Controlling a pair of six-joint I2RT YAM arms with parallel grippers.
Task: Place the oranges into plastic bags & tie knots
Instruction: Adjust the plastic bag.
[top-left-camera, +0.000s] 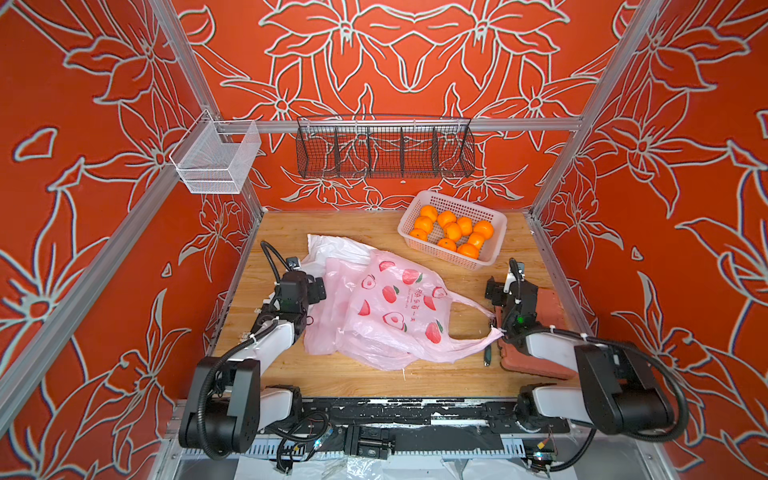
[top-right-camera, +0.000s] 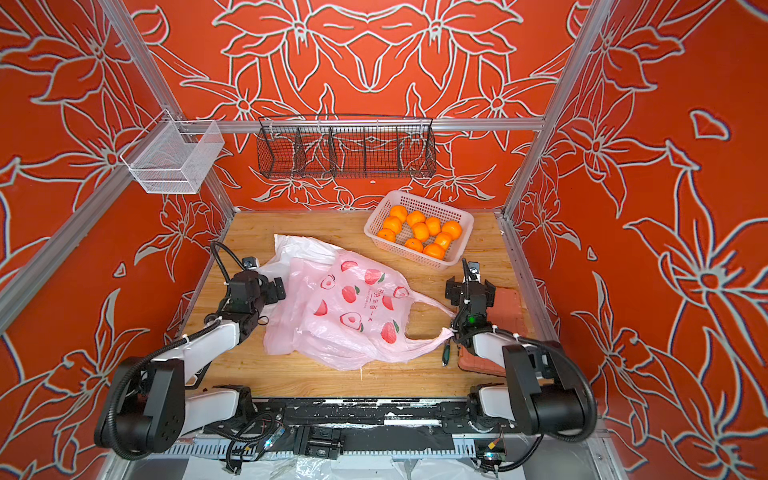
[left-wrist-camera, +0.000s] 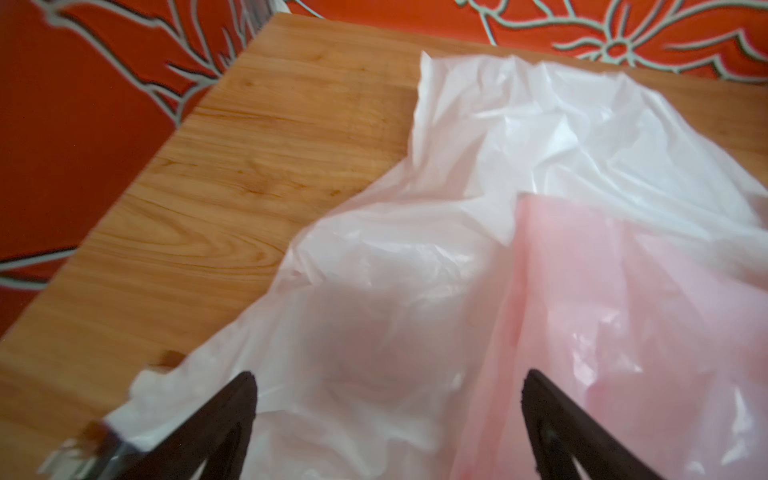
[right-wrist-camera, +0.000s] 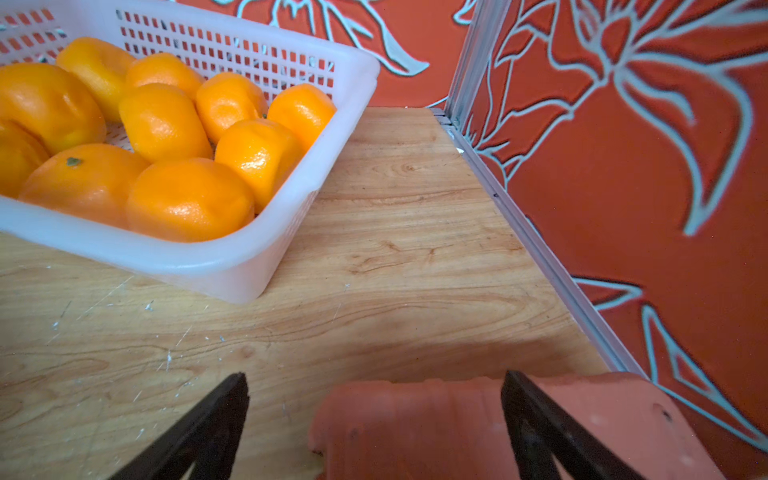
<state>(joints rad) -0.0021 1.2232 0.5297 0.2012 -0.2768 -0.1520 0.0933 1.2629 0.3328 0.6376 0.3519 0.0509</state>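
Note:
Next, I will close my left gripper on the pink bag's opening edge (top-left-camera: 447, 321), between the bag's handles.
Several oranges (top-left-camera: 453, 232) (top-right-camera: 420, 232) (right-wrist-camera: 166, 124) lie in a white perforated basket (top-left-camera: 500, 226) (right-wrist-camera: 232, 266) at the back right. The plastic bags lie flat in a pile mid-table: a pink peach-print one (top-left-camera: 395, 307) (top-right-camera: 353, 307) (left-wrist-camera: 623, 332) on top and a white one (top-left-camera: 328, 245) (left-wrist-camera: 540, 124) under it, sticking out at the back left. My left gripper (top-left-camera: 319, 289) (left-wrist-camera: 388, 378) is open over the pile's left edge, nothing between its fingers. My right gripper (top-right-camera: 471, 287) (right-wrist-camera: 374, 380) stands open in front of the basket. No knots show.
A red slab (top-left-camera: 548, 303) (right-wrist-camera: 415, 424) lies under the right gripper by the right wall. A dark pen-like object (top-left-camera: 487, 356) rests beside the pink bag's handles (top-left-camera: 478, 307). A black wire rack (top-left-camera: 384, 149) hangs on the back rail and a white mesh bin (top-left-camera: 216, 160) on the left wall at the back corner.

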